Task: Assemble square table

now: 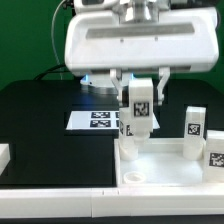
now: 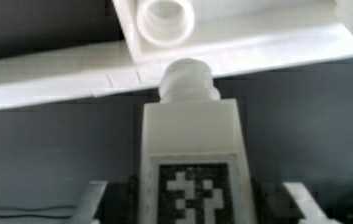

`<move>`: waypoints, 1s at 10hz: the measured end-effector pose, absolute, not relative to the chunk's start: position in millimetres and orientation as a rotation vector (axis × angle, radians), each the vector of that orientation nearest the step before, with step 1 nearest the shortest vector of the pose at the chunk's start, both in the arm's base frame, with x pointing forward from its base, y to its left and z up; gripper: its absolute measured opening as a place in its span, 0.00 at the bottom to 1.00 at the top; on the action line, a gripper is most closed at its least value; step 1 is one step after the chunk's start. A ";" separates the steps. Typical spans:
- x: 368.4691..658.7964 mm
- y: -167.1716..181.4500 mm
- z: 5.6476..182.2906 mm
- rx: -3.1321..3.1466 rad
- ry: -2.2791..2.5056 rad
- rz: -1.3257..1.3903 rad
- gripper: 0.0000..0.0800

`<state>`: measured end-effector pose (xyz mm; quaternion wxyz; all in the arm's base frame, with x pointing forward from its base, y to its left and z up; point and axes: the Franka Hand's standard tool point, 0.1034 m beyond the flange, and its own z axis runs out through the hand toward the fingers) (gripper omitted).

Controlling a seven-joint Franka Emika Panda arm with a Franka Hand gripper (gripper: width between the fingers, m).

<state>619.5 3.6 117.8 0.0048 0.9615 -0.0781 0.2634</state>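
Note:
Next, my gripper needs to lower the white leg into the open round corner hole (image 1: 134,178) (image 2: 166,21) of the white tabletop slab; it's too early to release it.
My gripper (image 1: 140,96) is shut on a short white leg (image 1: 139,108) with a black-and-white tag, holding it upright just above the near left corner of the white square tabletop slab (image 1: 160,170). In the wrist view the leg (image 2: 191,130) runs out between my fingers (image 2: 98,200), its rounded tip over the slab's edge (image 2: 66,88). A round corner hole (image 2: 164,15) shows beyond the tip. Two more tagged legs (image 1: 193,124) (image 1: 214,150) stand upright on the slab's side at the exterior view's right.
The marker board (image 1: 98,120) lies on the black table behind the slab, partly hidden by the held leg. A plain white block (image 1: 3,156) sits at the exterior view's left edge. A green backdrop stands behind the table.

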 end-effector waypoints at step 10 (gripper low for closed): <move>624.2 2.5 85.2 2.977 -0.222 0.837 0.36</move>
